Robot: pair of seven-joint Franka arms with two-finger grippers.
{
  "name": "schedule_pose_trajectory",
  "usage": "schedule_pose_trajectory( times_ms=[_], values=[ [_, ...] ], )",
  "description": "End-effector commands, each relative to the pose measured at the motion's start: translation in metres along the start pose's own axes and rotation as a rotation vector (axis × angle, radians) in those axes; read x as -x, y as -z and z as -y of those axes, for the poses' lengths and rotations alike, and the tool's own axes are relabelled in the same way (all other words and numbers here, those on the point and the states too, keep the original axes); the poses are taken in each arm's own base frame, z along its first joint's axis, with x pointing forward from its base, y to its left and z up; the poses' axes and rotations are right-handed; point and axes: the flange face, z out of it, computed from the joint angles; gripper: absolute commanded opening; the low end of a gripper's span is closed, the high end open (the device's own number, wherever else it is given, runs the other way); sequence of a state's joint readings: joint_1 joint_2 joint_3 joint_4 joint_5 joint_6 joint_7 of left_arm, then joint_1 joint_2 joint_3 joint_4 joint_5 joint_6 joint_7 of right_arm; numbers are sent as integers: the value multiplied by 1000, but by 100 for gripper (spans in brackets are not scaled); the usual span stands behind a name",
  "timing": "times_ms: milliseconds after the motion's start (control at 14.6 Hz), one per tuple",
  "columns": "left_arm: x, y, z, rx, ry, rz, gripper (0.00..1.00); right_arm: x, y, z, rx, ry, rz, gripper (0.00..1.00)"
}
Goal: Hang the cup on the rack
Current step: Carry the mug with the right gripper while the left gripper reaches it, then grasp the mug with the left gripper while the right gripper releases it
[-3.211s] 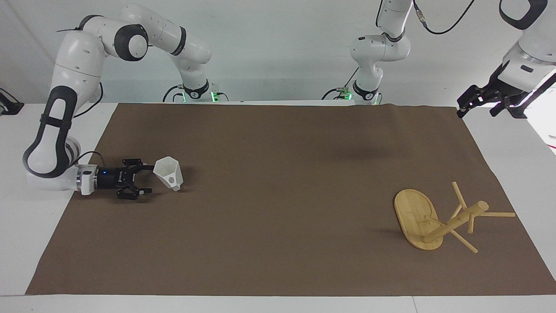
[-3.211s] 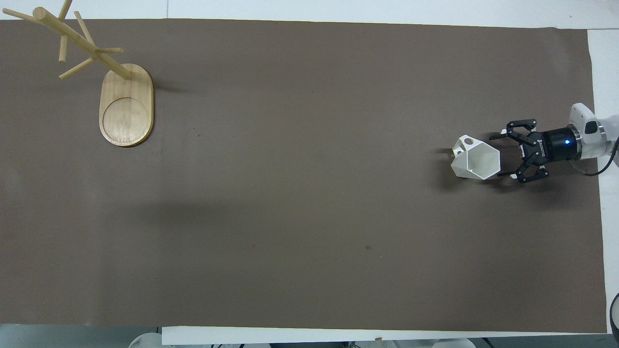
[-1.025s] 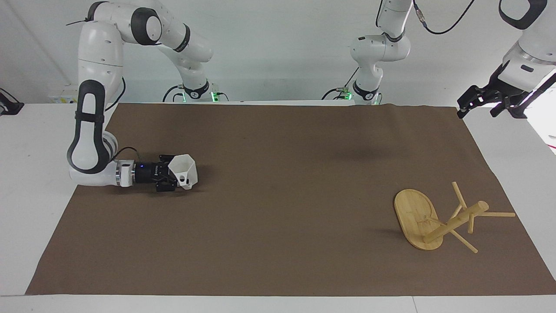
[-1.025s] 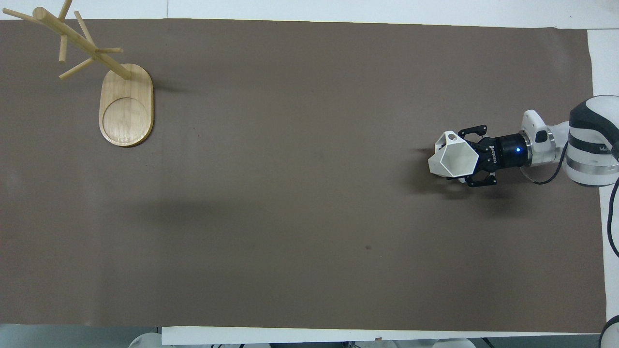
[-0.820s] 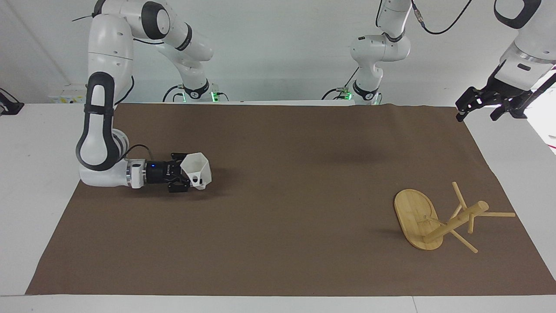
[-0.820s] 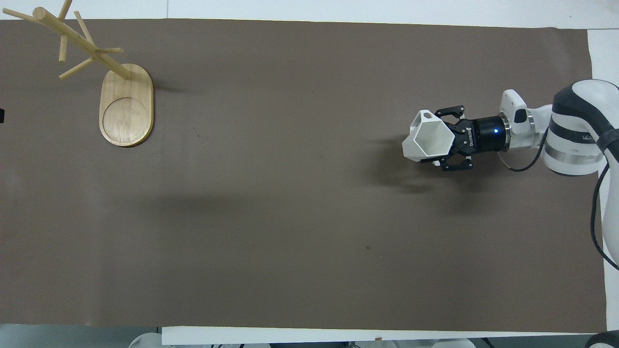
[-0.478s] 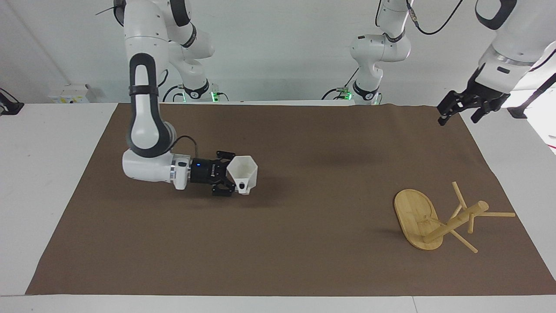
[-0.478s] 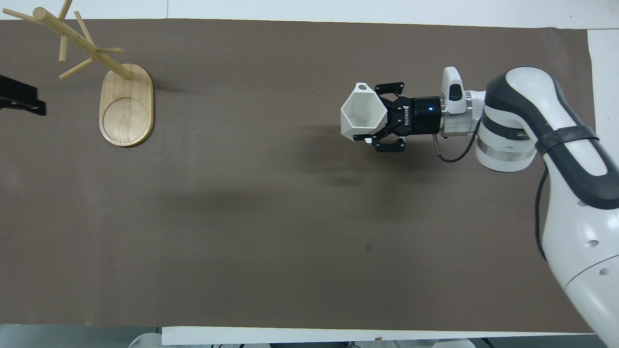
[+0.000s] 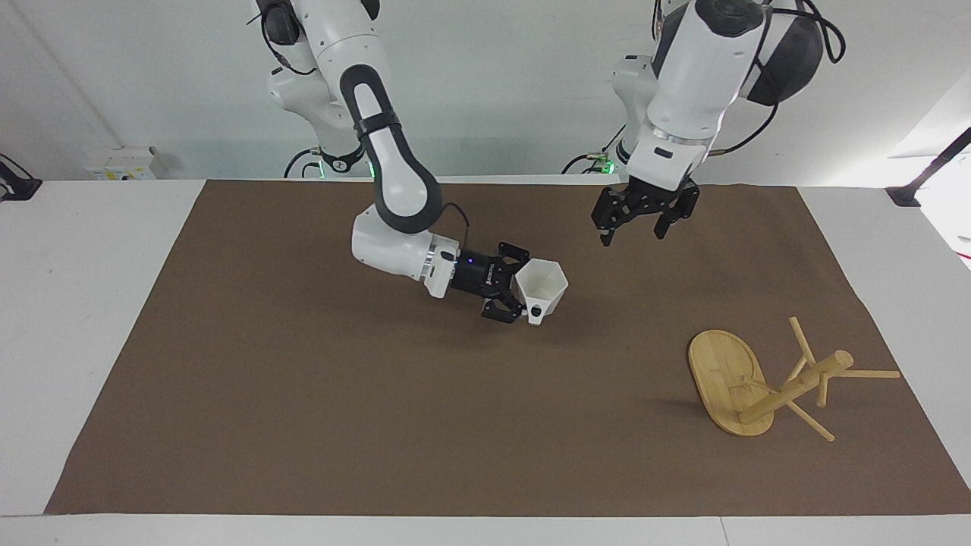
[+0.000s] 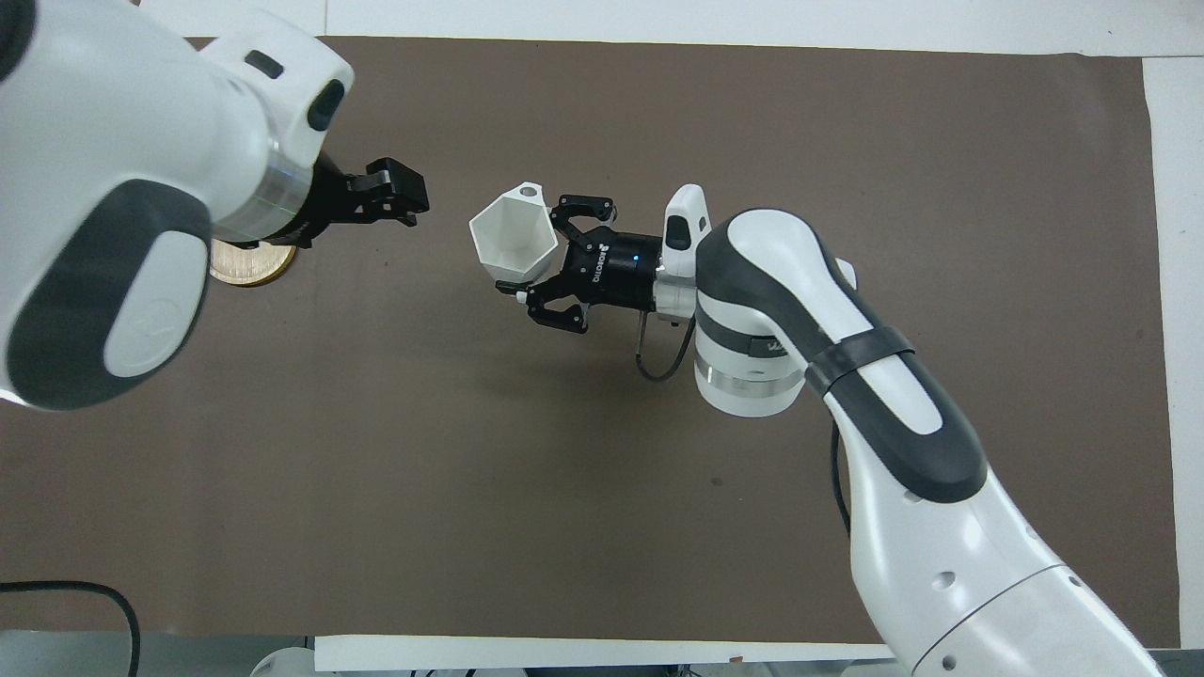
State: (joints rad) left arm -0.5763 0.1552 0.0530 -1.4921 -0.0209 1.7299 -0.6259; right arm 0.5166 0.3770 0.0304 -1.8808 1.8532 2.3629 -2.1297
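Observation:
My left gripper should grip the white faceted cup on the rim (image 10: 505, 205), opposite the base that my right gripper holds.
The white faceted cup (image 9: 542, 287) is held in my right gripper (image 9: 522, 292), tilted on its side a little above the middle of the brown mat, its handle (image 9: 535, 311) pointing down. It also shows in the overhead view (image 10: 508, 244), with the right gripper (image 10: 538, 256) shut around its base. My left gripper (image 9: 636, 225) is open and empty in the air over the mat, beside the cup toward the left arm's end; it also shows in the overhead view (image 10: 393, 196). The bamboo rack (image 9: 793, 388) stands on its oval base (image 9: 721, 364) at the left arm's end. In the overhead view only a sliver of the base (image 10: 246, 273) shows under the left arm.
The brown mat (image 9: 303, 417) covers most of the white table (image 9: 68, 250). The left arm's large white body (image 10: 122, 188) fills one corner of the overhead view and hides the rack's post and pegs there.
My right gripper closed on the cup, lifted it and carried it to the middle of the mat. My left arm swung in from the table's end toward the cup.

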Motion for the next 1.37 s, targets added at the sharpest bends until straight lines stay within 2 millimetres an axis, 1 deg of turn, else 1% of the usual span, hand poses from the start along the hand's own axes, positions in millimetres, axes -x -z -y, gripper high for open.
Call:
schedule_pose_trajectory(
  times_ms=[0,137,205,273,342,410,478,547,615,957,1093,1161,1230,1298],
  values=[
    [-8,-16,-29,-4,26,2,100,-11,-3,5,27,-12,-13,20],
    [-8,-23,-33,-4,21,-7,100,-19,-4,11,51,-2,1,20],
    [-10,-36,-33,-13,23,1,99,-24,-2,11,62,3,1,21],
    [-12,-48,-34,-26,24,12,99,-24,-2,11,65,3,3,21],
    [-11,-56,-33,-35,23,24,99,-24,-2,11,64,3,2,21],
    [-7,-65,-32,-46,22,41,96,-24,-2,11,63,4,3,21],
    [-4,-68,-31,-51,33,55,67,-24,-2,11,64,4,4,21],
    [-1,-70,-32,-57,39,62,1,-24,-2,11,68,4,7,21],
    [4,-77,-34,-60,34,69,0,-25,-1,10,75,8,9,21],
    [4,-77,-35,-57,40,68,0,-25,-1,10,77,6,9,22],
    [4,-77,-36,-55,44,66,0,-26,-1,9,76,10,9,24],
    [3,-76,-36,-50,65,60,0,-26,-1,9,76,10,9,26],
    [2,-75,-37,-45,112,51,0,-26,-1,9,78,5,8,45],
    [1,-76,-38,-40,155,41,0,-26,0,8,76,4,5,72]
  ],
)
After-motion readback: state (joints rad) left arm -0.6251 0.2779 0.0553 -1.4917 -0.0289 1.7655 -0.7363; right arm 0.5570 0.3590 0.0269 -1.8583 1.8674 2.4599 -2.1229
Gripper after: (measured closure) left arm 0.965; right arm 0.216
